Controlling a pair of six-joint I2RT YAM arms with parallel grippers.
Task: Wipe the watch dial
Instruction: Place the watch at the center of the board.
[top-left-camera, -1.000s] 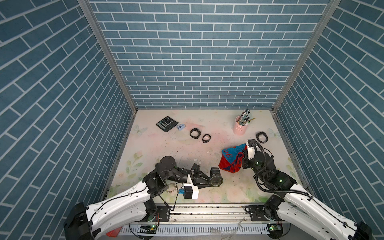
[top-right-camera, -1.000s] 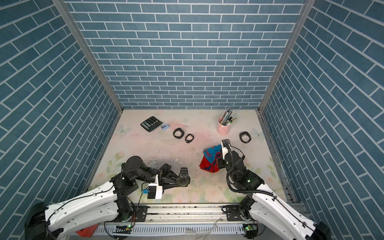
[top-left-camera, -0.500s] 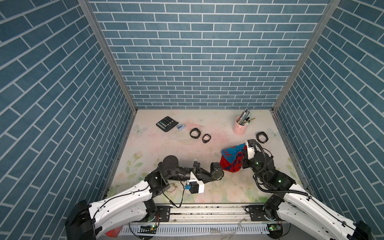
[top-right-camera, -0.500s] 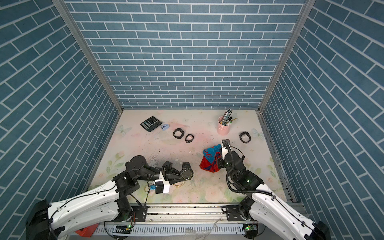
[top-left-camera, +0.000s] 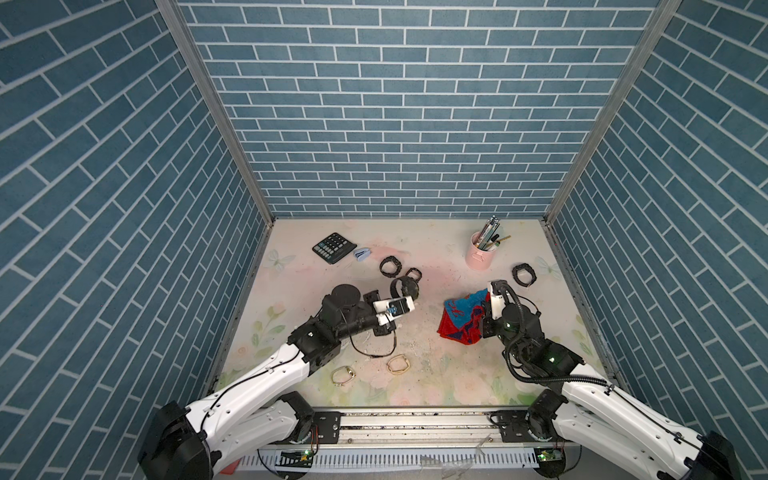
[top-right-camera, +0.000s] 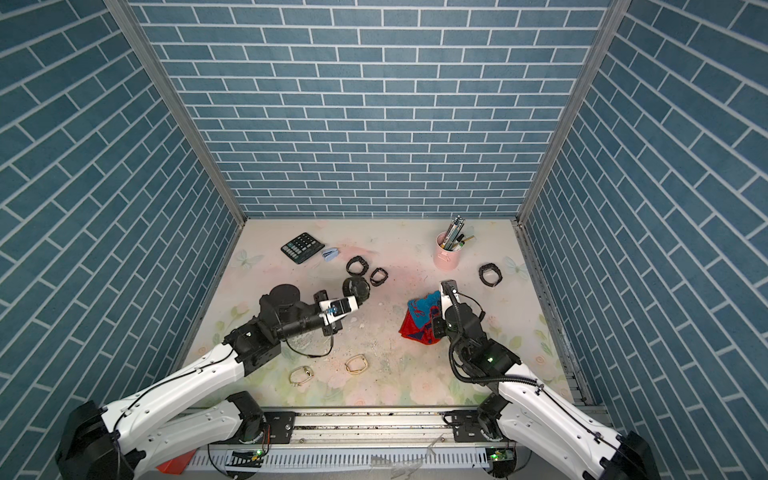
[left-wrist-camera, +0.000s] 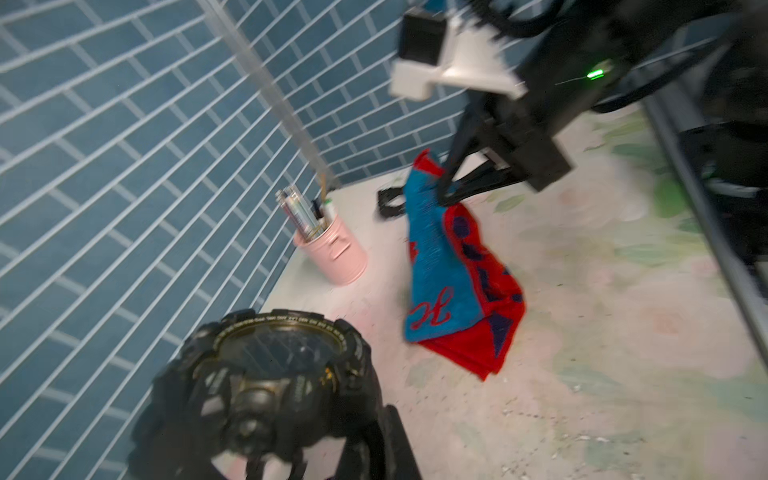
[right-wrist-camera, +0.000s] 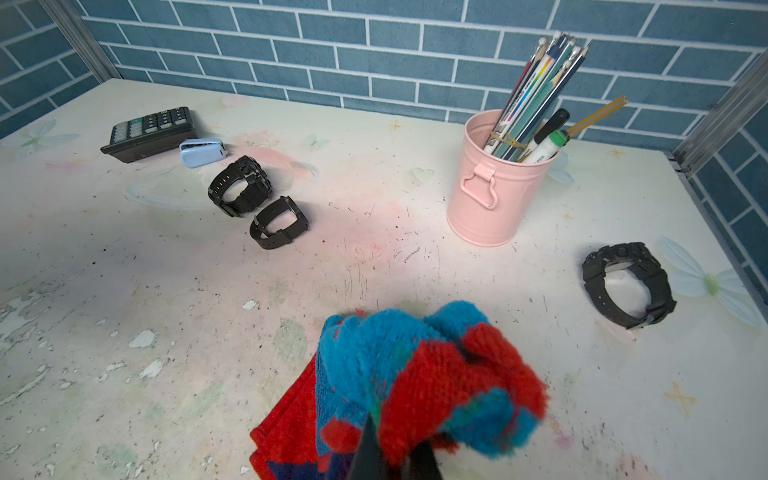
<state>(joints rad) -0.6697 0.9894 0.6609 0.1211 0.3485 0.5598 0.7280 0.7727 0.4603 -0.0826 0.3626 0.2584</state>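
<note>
The robot's left gripper needs to release the chunky black watch on the table (top-left-camera: 360, 275) in front of the small blue stapler. The watch is now held above the table's middle.
In both top views my left gripper (top-left-camera: 402, 296) is shut on the strap of a chunky black watch (top-left-camera: 404, 286) (top-right-camera: 356, 287) and holds it above the table's middle. The left wrist view shows the watch (left-wrist-camera: 266, 374) blurred and close, its round dark dial (left-wrist-camera: 276, 349) facing up; one finger (left-wrist-camera: 390, 449) shows beside it. My right gripper (top-left-camera: 484, 328) (right-wrist-camera: 395, 461) is shut on a bunched red and blue cloth (top-left-camera: 463, 316) (right-wrist-camera: 428, 374), whose lower end rests on the table. Cloth (left-wrist-camera: 453, 270) and watch are apart.
A calculator (top-left-camera: 333, 247) and a small blue stapler (top-left-camera: 363, 254) lie at the back left. A pink pencil cup (top-left-camera: 480, 255) stands at the back right. Three more black watches (top-left-camera: 390, 266) (top-left-camera: 412, 274) (top-left-camera: 523, 275) and two gold ones (top-left-camera: 343, 376) (top-left-camera: 399, 364) lie on the table.
My left arm has lifted the black watch from near the front edge and carried it back toward the table's middle. The right arm and the cloth have hardly moved.
</note>
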